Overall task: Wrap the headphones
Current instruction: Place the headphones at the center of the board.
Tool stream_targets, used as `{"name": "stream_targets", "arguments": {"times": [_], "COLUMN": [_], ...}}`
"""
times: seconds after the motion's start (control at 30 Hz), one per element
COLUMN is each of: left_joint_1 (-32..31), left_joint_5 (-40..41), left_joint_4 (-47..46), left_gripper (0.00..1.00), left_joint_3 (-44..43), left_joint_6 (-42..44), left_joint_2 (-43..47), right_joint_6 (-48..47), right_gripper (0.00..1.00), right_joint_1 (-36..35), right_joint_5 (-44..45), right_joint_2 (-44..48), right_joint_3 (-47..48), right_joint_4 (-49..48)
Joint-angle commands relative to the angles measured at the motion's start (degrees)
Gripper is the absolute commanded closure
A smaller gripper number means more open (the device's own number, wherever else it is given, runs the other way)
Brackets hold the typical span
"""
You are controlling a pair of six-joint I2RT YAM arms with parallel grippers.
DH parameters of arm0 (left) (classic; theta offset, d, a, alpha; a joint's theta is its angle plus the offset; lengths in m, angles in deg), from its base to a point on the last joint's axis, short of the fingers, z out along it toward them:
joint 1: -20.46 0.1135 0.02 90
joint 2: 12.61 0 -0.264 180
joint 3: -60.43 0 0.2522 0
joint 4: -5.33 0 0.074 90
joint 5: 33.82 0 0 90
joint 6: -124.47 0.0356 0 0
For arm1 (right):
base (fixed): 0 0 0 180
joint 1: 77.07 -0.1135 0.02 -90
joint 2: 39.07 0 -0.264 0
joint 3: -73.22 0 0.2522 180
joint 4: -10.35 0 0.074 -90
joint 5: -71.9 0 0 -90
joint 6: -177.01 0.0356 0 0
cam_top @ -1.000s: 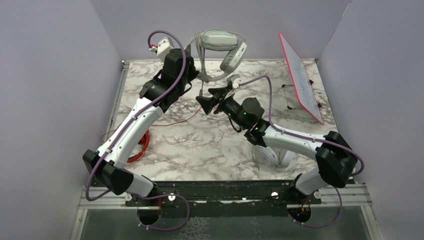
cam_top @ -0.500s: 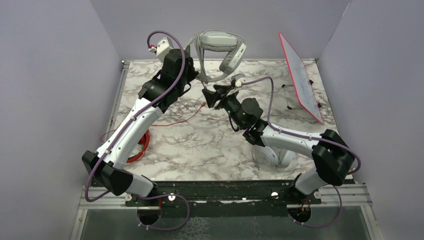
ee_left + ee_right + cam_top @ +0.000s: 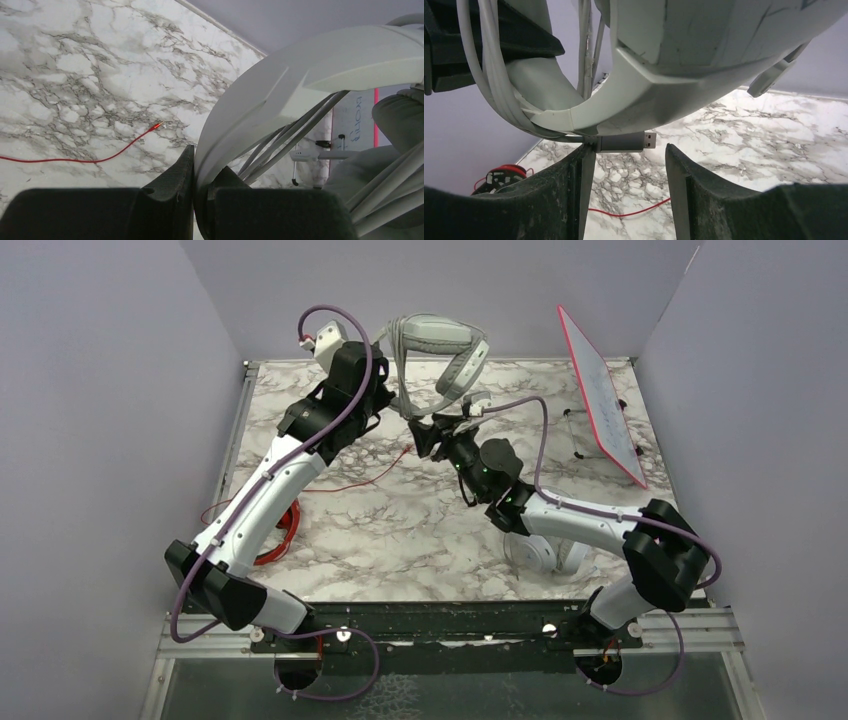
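Observation:
My left gripper will let go of the light grey headphones on the marble (image 3: pixel 518 452) just behind the white-silver headphones.
The light grey headphones (image 3: pixel 437 335) hang in the air at the back of the table, their thin grey cable (image 3: pixel 280 140) looped round the headband (image 3: pixel 260 95). My left gripper (image 3: pixel 200 175) is shut on that headband, also seen from above (image 3: pixel 393 395). The cable's USB plug (image 3: pixel 624 142) lies across the tips of my right gripper (image 3: pixel 629 150), touching the left fingertip only; the jaws stand open around it. From above, the right gripper (image 3: pixel 425 430) sits just under the headset. White-silver headphones (image 3: pixel 545 552) lie under the right arm. Red-and-black headphones (image 3: pixel 285 530) lie at the left.
A red cable (image 3: pixel 350 483) runs from the red headset across the marble table (image 3: pixel 400 540). A red-framed white board (image 3: pixel 605 395) leans at the back right. Grey walls close in the back and both sides.
My right gripper moved slightly right beside the hanging headset and its jaws narrowed. The headset shifted slightly towards the front with the left gripper.

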Motion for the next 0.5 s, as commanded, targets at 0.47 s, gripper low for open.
{"name": "stream_targets", "arguments": {"times": [0.47], "left_joint_1": [0.79], "left_joint_5": [-2.18], "left_joint_4": [2.93], "left_gripper": [1.0], "left_joint_3": [-6.84], "left_joint_6": [1.03], "left_joint_2": [-9.22], "right_joint_6": [-0.48], "right_gripper": [0.16], "right_joint_1": [-0.14], "right_joint_5": [-7.74], "right_joint_2": [20.46], "right_joint_3": [-4.78], "right_joint_4": [47.45]}}
